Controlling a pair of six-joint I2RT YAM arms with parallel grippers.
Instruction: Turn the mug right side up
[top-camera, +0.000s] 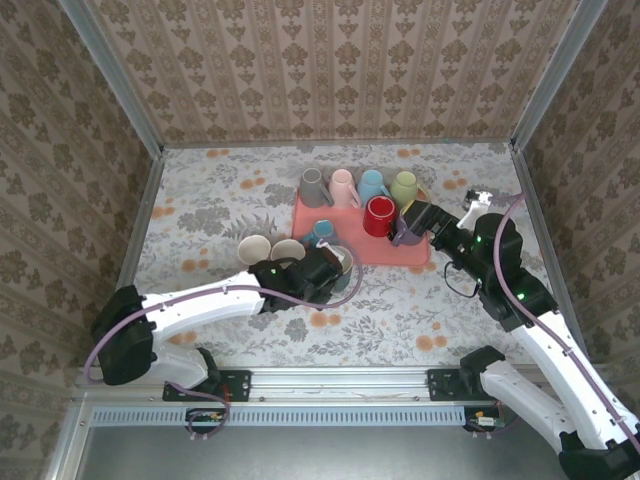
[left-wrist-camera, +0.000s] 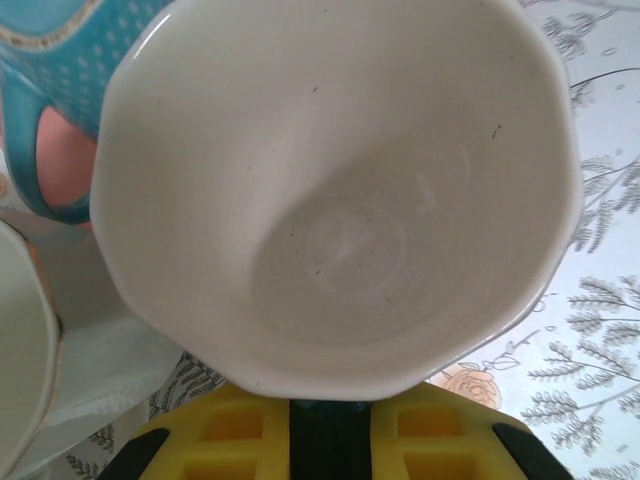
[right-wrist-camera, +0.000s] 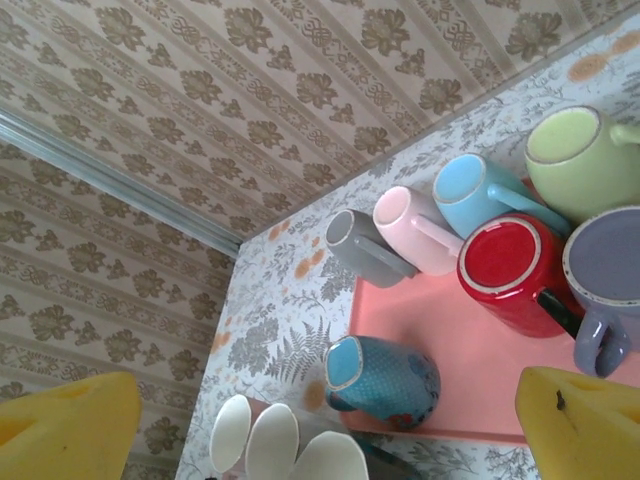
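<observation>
Next, my left gripper lets go of the mug with the dark green handle and white inside on the table (top-camera: 326, 252) just in front of the teal dotted mug.
A white mug (left-wrist-camera: 340, 190) with a faceted rim sits right in front of the left wrist camera, its mouth turned toward the lens and its inside bare. My left gripper (left-wrist-camera: 330, 425) is shut on its dark green handle. From above, this gripper (top-camera: 328, 266) holds the mug (top-camera: 341, 261) just off the pink tray's (top-camera: 400, 255) front left corner. My right gripper (top-camera: 415, 222) hangs open over the tray's right side, nothing between its yellow fingers (right-wrist-camera: 62, 430).
On the tray (right-wrist-camera: 450, 350) are grey (right-wrist-camera: 370, 245), pink (right-wrist-camera: 415, 228), blue (right-wrist-camera: 470, 192), green (right-wrist-camera: 575, 160), red (right-wrist-camera: 510, 270) and purple (right-wrist-camera: 605, 265) mugs. A teal dotted mug (right-wrist-camera: 385, 380) stands upside down at the tray's left edge. Two white cups (top-camera: 254, 249) lie to the left.
</observation>
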